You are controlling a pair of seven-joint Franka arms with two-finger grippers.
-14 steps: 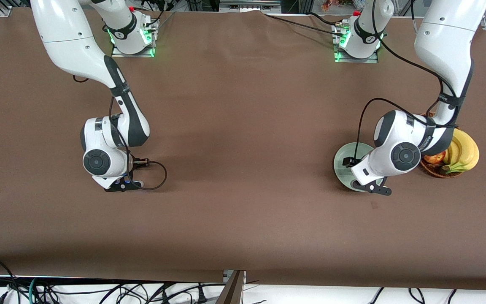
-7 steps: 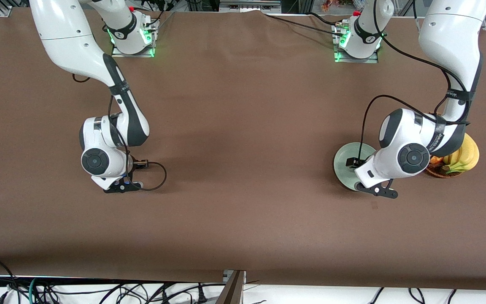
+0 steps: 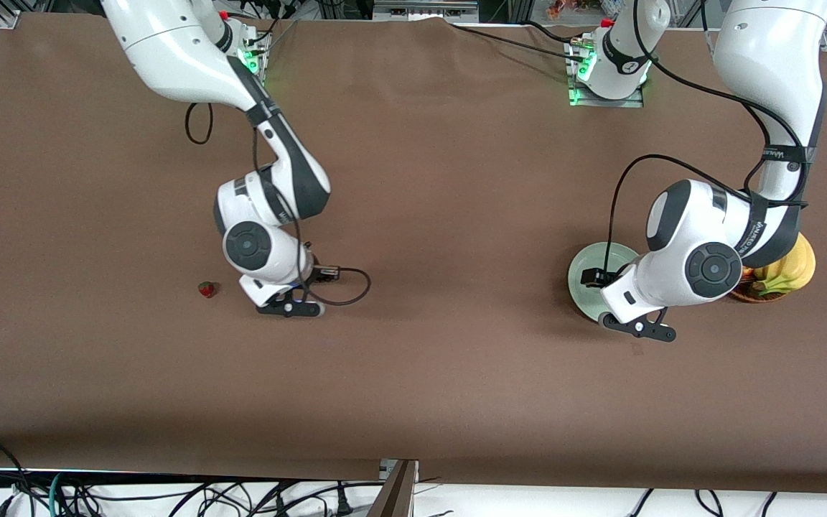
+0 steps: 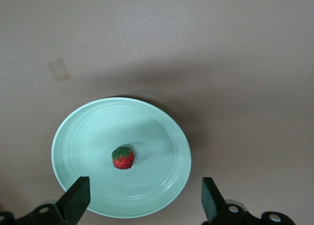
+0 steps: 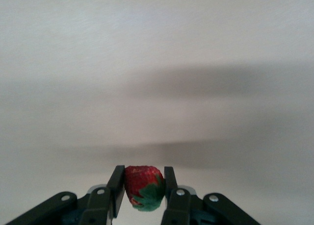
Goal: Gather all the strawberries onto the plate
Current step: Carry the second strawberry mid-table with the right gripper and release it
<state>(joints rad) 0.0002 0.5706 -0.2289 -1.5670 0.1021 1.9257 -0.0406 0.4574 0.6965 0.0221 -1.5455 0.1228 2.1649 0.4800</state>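
Observation:
I will use my right gripper to set its strawberry down and let go of it on the bare brown cloth [image 3: 481, 255], short of the mint plate.
The pale mint plate [image 3: 586, 267] lies near the left arm's end of the table. In the left wrist view, the plate [image 4: 98, 132] holds one strawberry [image 4: 122, 158]. My left gripper [image 4: 142, 205] is open and empty above the plate's rim, and it also shows in the front view [image 3: 636, 327]. My right gripper [image 5: 142, 188] is shut on a second strawberry [image 5: 143, 186], held above bare table. In the front view, the right gripper [image 3: 288, 307] is beside a third strawberry [image 3: 206, 289] that lies loose on the table toward the right arm's end.
A brown wicker basket [image 3: 744, 294] with bananas [image 3: 790, 267] stands beside the plate, at the left arm's end, partly hidden by the left arm. A small tape mark [image 3: 636, 350] is on the brown cloth just nearer the camera than the plate.
My right arm has swung toward the table's middle with its strawberry, uncovering the loose strawberry on the table. My left gripper has shifted only slightly over the plate's edge.

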